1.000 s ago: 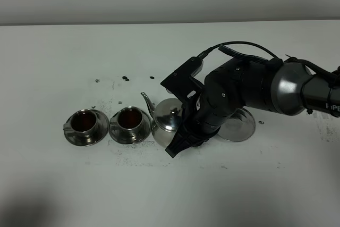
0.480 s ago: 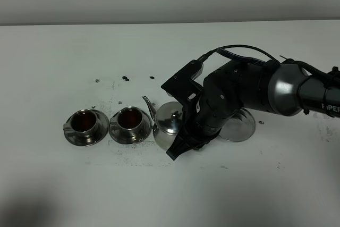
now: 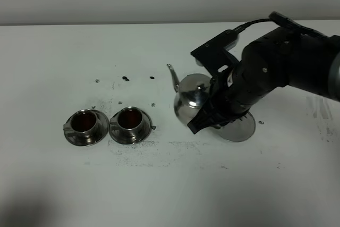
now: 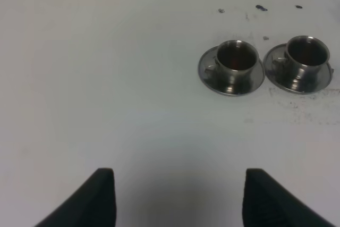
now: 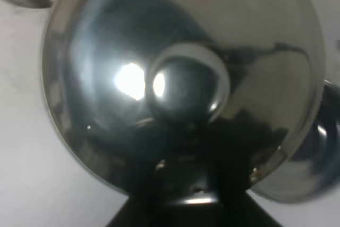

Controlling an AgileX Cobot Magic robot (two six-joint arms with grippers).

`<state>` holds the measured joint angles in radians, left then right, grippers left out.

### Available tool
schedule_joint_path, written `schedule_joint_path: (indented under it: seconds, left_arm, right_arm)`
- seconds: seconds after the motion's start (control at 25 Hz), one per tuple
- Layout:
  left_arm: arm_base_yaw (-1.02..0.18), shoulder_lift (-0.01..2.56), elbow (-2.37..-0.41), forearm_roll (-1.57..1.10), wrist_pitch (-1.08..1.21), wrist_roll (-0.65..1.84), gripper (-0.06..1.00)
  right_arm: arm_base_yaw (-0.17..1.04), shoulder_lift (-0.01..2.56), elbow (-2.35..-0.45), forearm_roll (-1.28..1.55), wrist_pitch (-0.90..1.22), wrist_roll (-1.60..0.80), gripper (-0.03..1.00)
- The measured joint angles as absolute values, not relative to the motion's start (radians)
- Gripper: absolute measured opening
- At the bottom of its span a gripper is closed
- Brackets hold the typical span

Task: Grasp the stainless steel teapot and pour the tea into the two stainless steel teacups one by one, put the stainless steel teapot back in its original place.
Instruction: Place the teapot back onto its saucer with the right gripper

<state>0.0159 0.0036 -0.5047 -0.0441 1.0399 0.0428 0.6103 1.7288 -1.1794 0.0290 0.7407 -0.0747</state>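
Observation:
The stainless steel teapot will go down on the flat steel dish [image 3: 233,126] [image 5: 312,150], and I need to set it there with my right gripper.
In the exterior high view the stainless steel teapot [image 3: 191,97] hangs just left of the flat steel dish [image 3: 240,129], spout pointing up and left. My right gripper [image 3: 206,119] is shut on its handle side. In the right wrist view the teapot [image 5: 180,51] and its lid knob fill the frame, with the right gripper [image 5: 183,187] dark beneath. The two stainless steel teacups [image 3: 85,122] [image 3: 129,119] stand on saucers at the left, each holding reddish-brown tea. The left wrist view shows both teacups [image 4: 236,59] [image 4: 307,54] beyond my left gripper [image 4: 178,195], whose fingers stand apart and hold nothing.
Dark specks and stains [image 3: 125,78] are scattered on the white table [image 3: 79,184] around and behind the cups. The right arm's black body [image 3: 281,67] reaches over the dish from the right edge.
My right gripper has carried the teapot right and away from the nearer cup, up toward the flat dish. The cups and the left gripper have not moved.

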Motion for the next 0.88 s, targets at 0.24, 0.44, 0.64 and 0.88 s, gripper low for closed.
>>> schedule_joint_path:
  seconds: [0.24, 0.44, 0.64, 0.88]
  left_arm:
    - [0.016, 0.004, -0.505, -0.044, 1.040, 0.043, 0.51]
    - [0.016, 0.004, -0.505, -0.044, 1.040, 0.043, 0.51]
    - [0.016, 0.004, -0.505, -0.044, 1.040, 0.043, 0.51]
    - [0.016, 0.004, -0.505, -0.044, 1.040, 0.043, 0.51]
  right_arm:
    - [0.498, 1.675, -1.077, 0.026, 0.691, -0.068, 0.21]
    - [0.429, 1.673, -1.030, 0.025, 0.653, -0.046, 0.21]
    - [0.409, 1.710, -1.022, 0.025, 0.595, -0.044, 0.21]
    - [0.395, 1.770, -1.019, 0.027, 0.586, -0.043, 0.21]
